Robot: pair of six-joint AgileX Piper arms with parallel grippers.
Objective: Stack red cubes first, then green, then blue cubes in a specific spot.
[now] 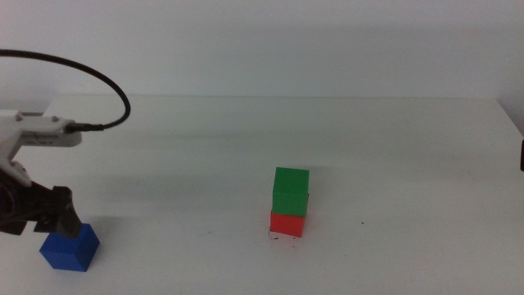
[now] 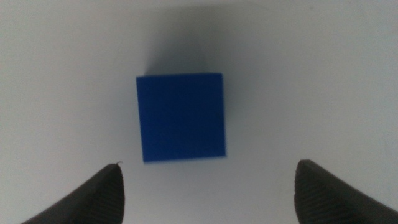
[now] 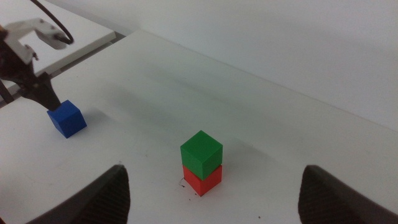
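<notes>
The blue cube goes on top of the green cube, so next my left gripper needs to close on opposite sides of the blue cube (image 1: 72, 247) (image 2: 182, 118).
A green cube (image 1: 291, 192) sits on a red cube (image 1: 287, 224) at the table's centre, slightly twisted against it. Faint black marks of the spot (image 1: 277, 238) show at the red cube's base. A blue cube (image 1: 71, 248) lies alone at the front left. My left gripper (image 1: 49, 225) hovers right above it, open; in the left wrist view the blue cube (image 2: 180, 117) lies just beyond the spread jaws of that gripper (image 2: 208, 167), untouched. My right gripper (image 3: 214, 168) is open and held back, well away from the green cube (image 3: 201, 153) and red cube (image 3: 202, 179).
The white table (image 1: 393, 164) ends at a far edge against the pale wall. A black cable (image 1: 106, 82) loops above the left arm. A tiny dark speck (image 1: 363, 223) lies right of the stack.
</notes>
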